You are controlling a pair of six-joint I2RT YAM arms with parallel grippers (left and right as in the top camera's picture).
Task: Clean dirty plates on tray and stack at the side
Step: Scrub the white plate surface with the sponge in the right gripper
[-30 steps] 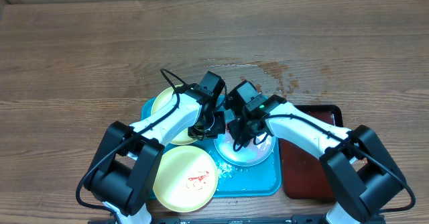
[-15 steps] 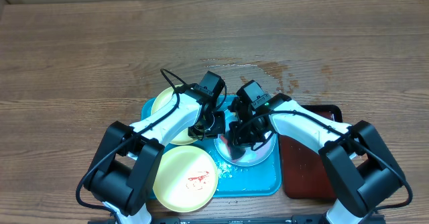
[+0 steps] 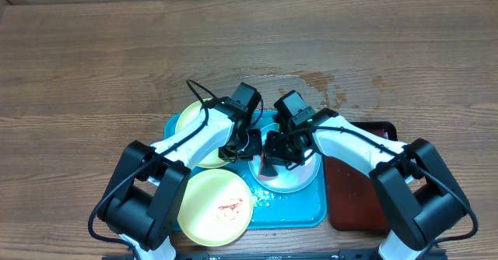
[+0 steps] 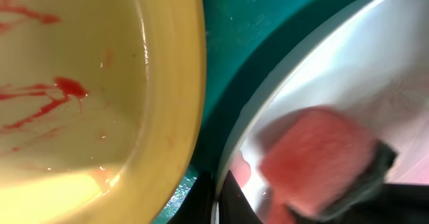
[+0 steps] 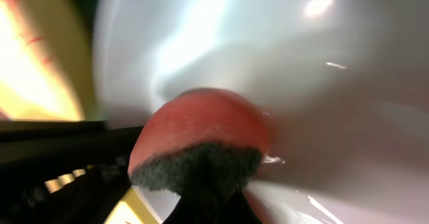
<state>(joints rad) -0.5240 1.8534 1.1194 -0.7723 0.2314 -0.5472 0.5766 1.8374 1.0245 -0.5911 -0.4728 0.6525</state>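
Observation:
The right gripper needs to release the red sponge on the dark red tray [image 3: 343,166], near the white plate.
The mint-white plate [image 3: 299,178] lies on the right half of the turquoise tray [image 3: 292,212]. My left gripper [image 3: 243,145] is shut on its left rim; the left wrist view shows the black jaws [image 4: 214,194] pinching the pale rim [image 4: 348,63]. My right gripper [image 3: 272,157] is shut on a red sponge with a dark scouring side [image 5: 201,127] and presses it on the white plate [image 5: 281,43]. The sponge also shows in the left wrist view [image 4: 315,157]. A yellow plate [image 3: 189,121] lies at the tray's back left, red-smeared [image 4: 80,83]. Another smeared yellow plate [image 3: 214,205] lies at the front left.
A dark red tray [image 3: 359,202] lies right of the turquoise tray. A wet patch [image 3: 319,85] marks the wooden table behind the arms. Small white flecks lie on the turquoise tray near the white plate's front edge [image 3: 261,200].
My right gripper has slid the sponge leftward across the white plate toward the left gripper. The left arm and the plates have not moved.

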